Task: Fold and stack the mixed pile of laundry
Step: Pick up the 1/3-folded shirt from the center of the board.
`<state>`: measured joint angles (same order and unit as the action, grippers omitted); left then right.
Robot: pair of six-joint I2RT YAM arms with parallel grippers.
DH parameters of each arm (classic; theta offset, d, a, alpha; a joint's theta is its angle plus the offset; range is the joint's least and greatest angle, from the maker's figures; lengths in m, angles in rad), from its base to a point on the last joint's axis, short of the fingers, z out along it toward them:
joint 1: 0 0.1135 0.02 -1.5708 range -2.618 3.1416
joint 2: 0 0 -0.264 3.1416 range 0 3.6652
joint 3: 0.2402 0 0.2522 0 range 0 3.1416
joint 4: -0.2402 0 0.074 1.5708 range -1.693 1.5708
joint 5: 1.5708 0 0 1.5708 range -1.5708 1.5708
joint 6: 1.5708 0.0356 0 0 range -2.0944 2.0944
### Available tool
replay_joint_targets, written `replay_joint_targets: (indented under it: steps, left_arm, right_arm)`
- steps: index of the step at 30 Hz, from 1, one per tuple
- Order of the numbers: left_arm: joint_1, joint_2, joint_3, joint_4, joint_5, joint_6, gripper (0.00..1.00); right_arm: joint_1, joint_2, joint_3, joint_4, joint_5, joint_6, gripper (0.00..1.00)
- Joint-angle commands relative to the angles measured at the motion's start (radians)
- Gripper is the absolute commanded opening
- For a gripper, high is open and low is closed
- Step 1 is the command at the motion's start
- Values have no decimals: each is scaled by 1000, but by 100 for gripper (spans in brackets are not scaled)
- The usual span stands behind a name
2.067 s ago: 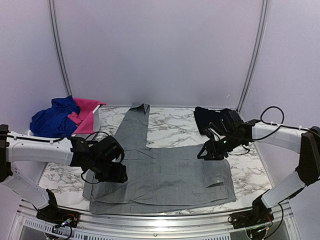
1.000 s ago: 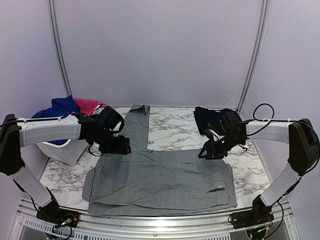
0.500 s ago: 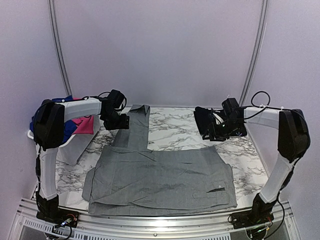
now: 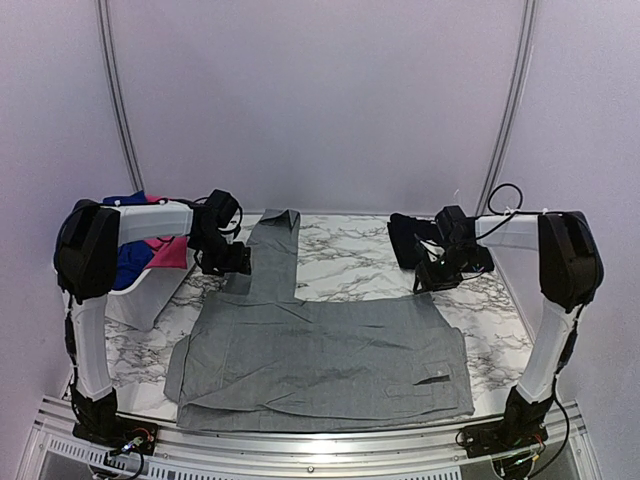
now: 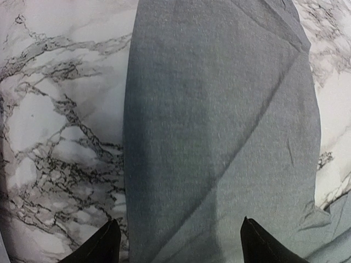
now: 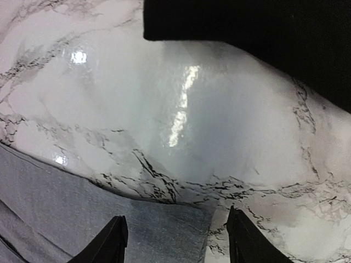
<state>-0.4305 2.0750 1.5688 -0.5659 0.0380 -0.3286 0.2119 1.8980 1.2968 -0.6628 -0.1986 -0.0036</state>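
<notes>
I see the grey shirt's far corner off-center under my open right gripper, so next I move over and pinch the shirt's side edge (image 6: 205, 240) there before folding.
A grey collared shirt (image 4: 320, 350) lies flat on the marble table (image 4: 340, 255), with one sleeve (image 4: 280, 217) running to the far side. My left gripper (image 4: 240, 263) hovers open over that sleeve's left edge; in the left wrist view the gripper (image 5: 181, 246) has grey cloth (image 5: 219, 109) below it and nothing between its fingers. My right gripper (image 4: 430, 280) stands open above the shirt's far right corner (image 6: 120, 224), also empty (image 6: 175, 241). A folded black garment (image 4: 420, 240) lies just beyond it. Royal blue (image 4: 128, 265) and hot-pink (image 4: 172, 250) pieces sit in the basket.
The white plastic basket (image 4: 140, 298) stands at the far left, beside the left arm. The black garment's edge (image 6: 247, 27) is close ahead of the right gripper. White walls and two upright rails close the back.
The left arm swung from the shirt's near left side to the sleeve at the far side. The right arm drew back towards the black garment and its jaws widened a little.
</notes>
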Motion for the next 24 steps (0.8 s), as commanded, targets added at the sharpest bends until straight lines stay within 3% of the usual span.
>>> replay_joint_targets:
  steps: [1,9,13,24]
  left_arm:
    - [2,-104,-63,-29,71,49,78]
    - [22,-176,-131,-55,95,82,78]
    - [46,-185,-130,-114,90,127,77]
    - [82,-222,-138,-200,76,318,57]
  right_arm:
    - [-3,-14,-22,11,70,-96,59]
    - [-12,61,-6,38,44,-170,59]
    - [-14,96,3,49,-2,-189,53]
    - [-24,91,1,21,-70,-192,15]
